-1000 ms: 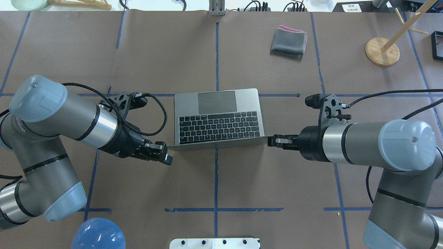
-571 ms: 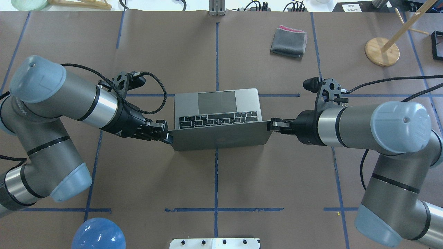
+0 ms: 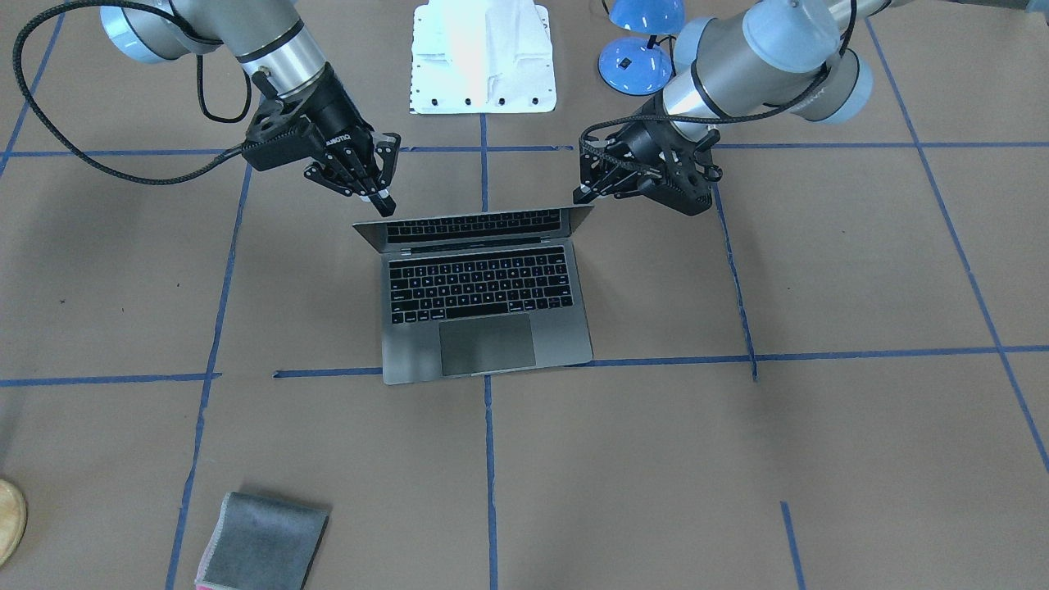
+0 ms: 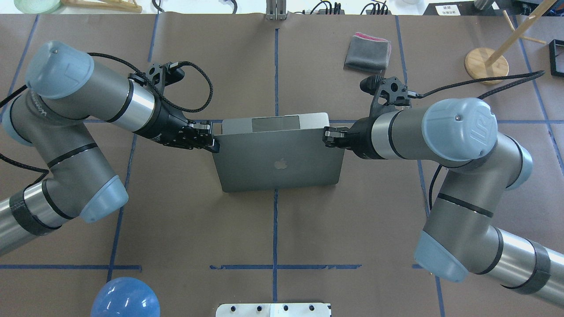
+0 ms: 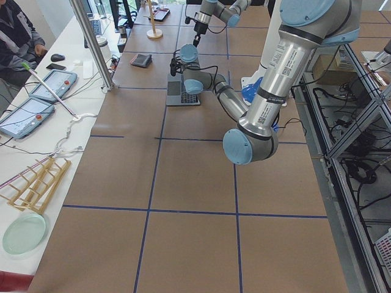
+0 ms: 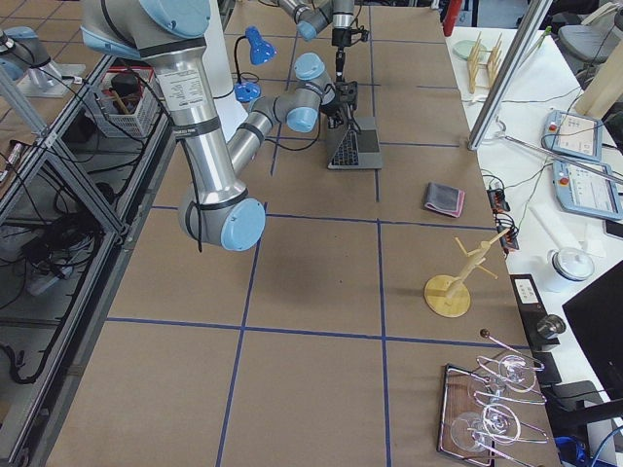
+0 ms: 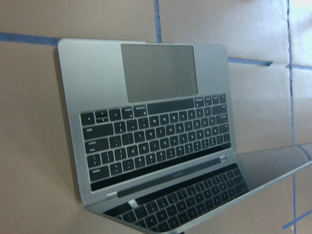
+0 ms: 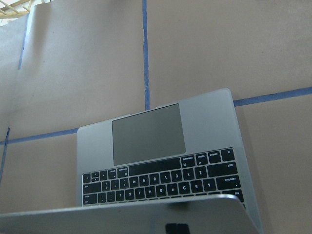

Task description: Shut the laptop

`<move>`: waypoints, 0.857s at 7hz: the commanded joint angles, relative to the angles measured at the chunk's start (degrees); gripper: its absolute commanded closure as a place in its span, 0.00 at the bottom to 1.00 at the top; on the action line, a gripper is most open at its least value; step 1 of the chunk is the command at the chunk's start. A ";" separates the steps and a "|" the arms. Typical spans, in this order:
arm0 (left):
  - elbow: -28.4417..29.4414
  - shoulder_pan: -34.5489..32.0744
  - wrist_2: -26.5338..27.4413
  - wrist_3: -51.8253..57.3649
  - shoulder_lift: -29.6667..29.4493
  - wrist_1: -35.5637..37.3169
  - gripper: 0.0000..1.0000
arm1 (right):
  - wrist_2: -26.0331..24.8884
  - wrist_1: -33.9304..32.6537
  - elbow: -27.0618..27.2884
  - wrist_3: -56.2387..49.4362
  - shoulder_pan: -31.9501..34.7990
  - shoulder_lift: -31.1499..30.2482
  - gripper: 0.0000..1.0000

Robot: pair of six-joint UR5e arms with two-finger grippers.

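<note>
The laptop's lid, now still standing open behind the keyboard, will lie flat over the keyboard and trackpad (image 3: 483,309) (image 7: 165,107) when my left gripper lets it go.
The space-grey laptop (image 4: 279,154) sits mid-table, its lid half closed, leaning over the keyboard with the apple logo facing my base. In the front-facing view the laptop (image 3: 475,279) is still partly open, its screen reflecting the keys. My left gripper (image 4: 212,143) is shut and presses the lid's top left corner from behind; it also shows in the front-facing view (image 3: 583,195). My right gripper (image 4: 328,134) is shut at the top right corner, also seen in the front-facing view (image 3: 382,202). The wrist views show the keyboard (image 7: 151,141) and the trackpad (image 8: 148,134) in front of the lid.
A small grey folded cloth (image 4: 368,53) lies beyond the laptop. A wooden stand (image 4: 486,66) is at the far right. A blue lamp (image 4: 125,299) and a white plate (image 4: 273,309) sit at the near edge.
The lid has swung partway down over the keyboard. Both grippers moved forward, away from my base, with the lid's top corners.
</note>
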 commanded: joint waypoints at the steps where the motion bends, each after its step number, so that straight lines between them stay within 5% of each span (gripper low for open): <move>1: 4.68 -0.66 2.78 0.04 -2.69 0.00 1.00 | 0.00 0.04 -4.15 -0.29 1.41 1.72 0.98; 6: 21.28 -0.40 9.82 0.92 -10.34 -0.79 1.00 | -0.26 0.30 -21.08 -0.56 3.00 11.45 0.99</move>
